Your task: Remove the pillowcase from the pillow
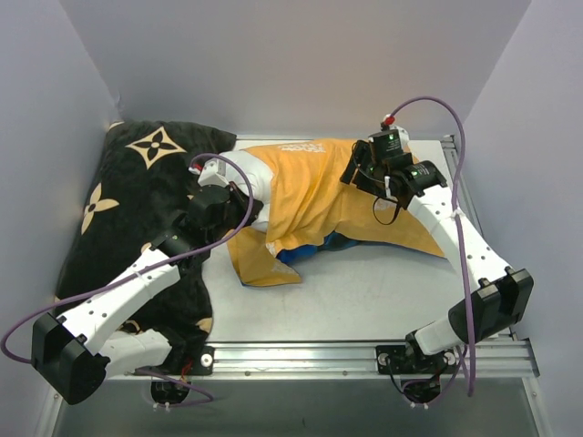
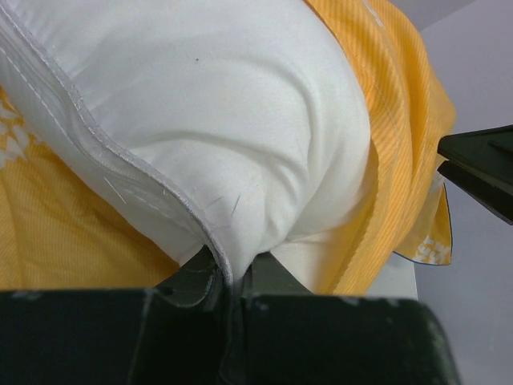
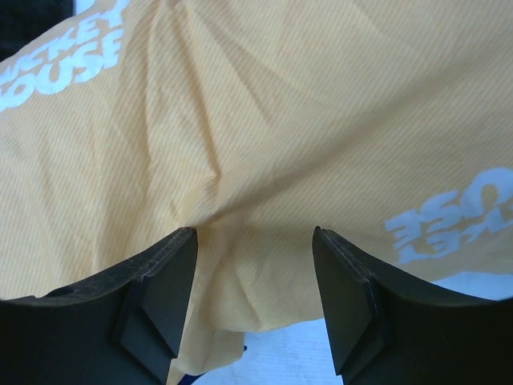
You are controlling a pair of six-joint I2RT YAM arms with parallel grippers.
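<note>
The pillowcase covers most of the pillow; next my right gripper pinches the pillowcase's loose fold (image 3: pixel 212 220) and pulls away as my left gripper holds the pillow.
The pillowcase (image 1: pixel 314 191) lies orange-yellow side up across the middle of the table, with a bit of its blue side (image 1: pixel 314 248) showing at the front. The white pillow (image 1: pixel 258 182) sticks out of its left end. My left gripper (image 1: pixel 248 209) is shut on the pillow's stitched seam edge (image 2: pixel 231 277); the plump pillow (image 2: pixel 224 104) fills that view, with the pillowcase (image 2: pixel 401 120) bunched behind it. My right gripper (image 1: pixel 351 175) is open over the pillowcase (image 3: pixel 264 120), with loose fabric between its fingers (image 3: pixel 164 281) but not pinched.
A black cushion (image 1: pixel 137 209) with tan flower motifs covers the left side under my left arm. Grey walls close in the table on three sides. Bare table (image 1: pixel 364 291) lies in front of the pillowcase.
</note>
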